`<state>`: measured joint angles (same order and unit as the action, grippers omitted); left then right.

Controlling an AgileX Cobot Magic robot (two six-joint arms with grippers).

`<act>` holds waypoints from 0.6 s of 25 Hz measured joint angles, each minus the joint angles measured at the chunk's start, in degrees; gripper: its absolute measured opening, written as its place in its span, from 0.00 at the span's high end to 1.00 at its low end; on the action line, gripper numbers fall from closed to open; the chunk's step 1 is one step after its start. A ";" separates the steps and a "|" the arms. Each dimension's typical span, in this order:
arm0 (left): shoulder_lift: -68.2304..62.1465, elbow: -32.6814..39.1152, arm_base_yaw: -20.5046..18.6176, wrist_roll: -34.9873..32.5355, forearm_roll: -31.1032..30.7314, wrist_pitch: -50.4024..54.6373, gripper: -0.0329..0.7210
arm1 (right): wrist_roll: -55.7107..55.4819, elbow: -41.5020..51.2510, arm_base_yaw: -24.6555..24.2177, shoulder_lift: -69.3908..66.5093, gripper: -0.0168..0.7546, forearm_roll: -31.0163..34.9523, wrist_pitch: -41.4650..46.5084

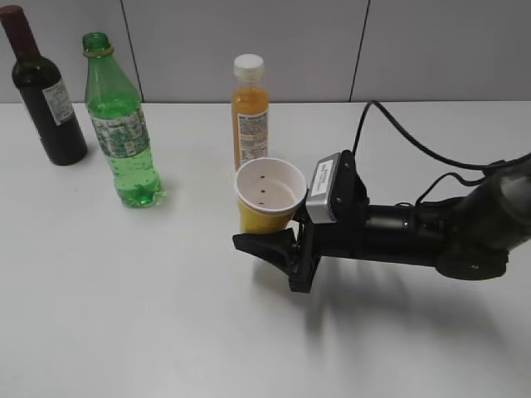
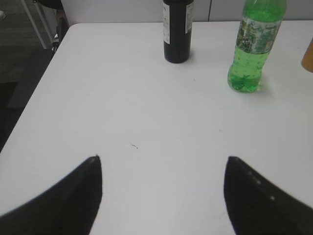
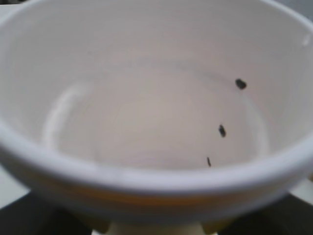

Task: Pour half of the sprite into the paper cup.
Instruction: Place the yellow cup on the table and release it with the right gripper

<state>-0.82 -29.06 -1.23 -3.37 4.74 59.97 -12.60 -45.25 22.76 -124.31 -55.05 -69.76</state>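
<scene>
The paper cup, now at the table's middle, will be let go by my right gripper on the bare table (image 1: 237, 273), well in front of the orange juice bottle.
The sprite (image 1: 121, 137), a tall green bottle with a green cap on its neck, stands upright at the back left; it also shows in the left wrist view (image 2: 252, 49). The paper cup (image 1: 265, 195), yellow with a white inside bearing small dark specks, sits between the fingers of my right gripper (image 1: 267, 234) at the table's middle. It fills the right wrist view (image 3: 146, 112), where my right gripper (image 3: 159, 226) is shut on its lower wall. I cannot tell whether the cup touches the table. My left gripper (image 2: 163, 158) is open and empty, well short of the sprite.
A dark wine bottle (image 1: 46, 91) stands left of the sprite, also in the left wrist view (image 2: 177, 29). An orange juice bottle (image 1: 249, 116) with a white cap stands just behind the cup. The right arm's cable (image 1: 398, 133) arches above it at the right.
</scene>
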 joint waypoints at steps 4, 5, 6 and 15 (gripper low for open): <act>0.00 0.00 0.00 0.00 0.00 0.00 0.18 | -1.42 -3.47 1.64 -1.78 0.39 -3.75 0.00; 0.00 0.00 0.00 0.00 0.00 0.00 0.18 | -1.64 -4.35 2.03 -2.26 0.39 -4.53 0.00; 0.00 0.00 0.00 0.00 0.00 0.00 0.18 | -2.06 -5.19 2.35 -2.85 0.39 -4.88 0.00; 0.00 0.00 0.00 0.00 0.00 0.00 0.18 | -3.92 -8.95 4.00 -7.80 0.39 -5.64 0.45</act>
<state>-0.82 -29.06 -1.23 -3.37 4.74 59.97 -16.52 -54.20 26.75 -132.11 -60.69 -69.31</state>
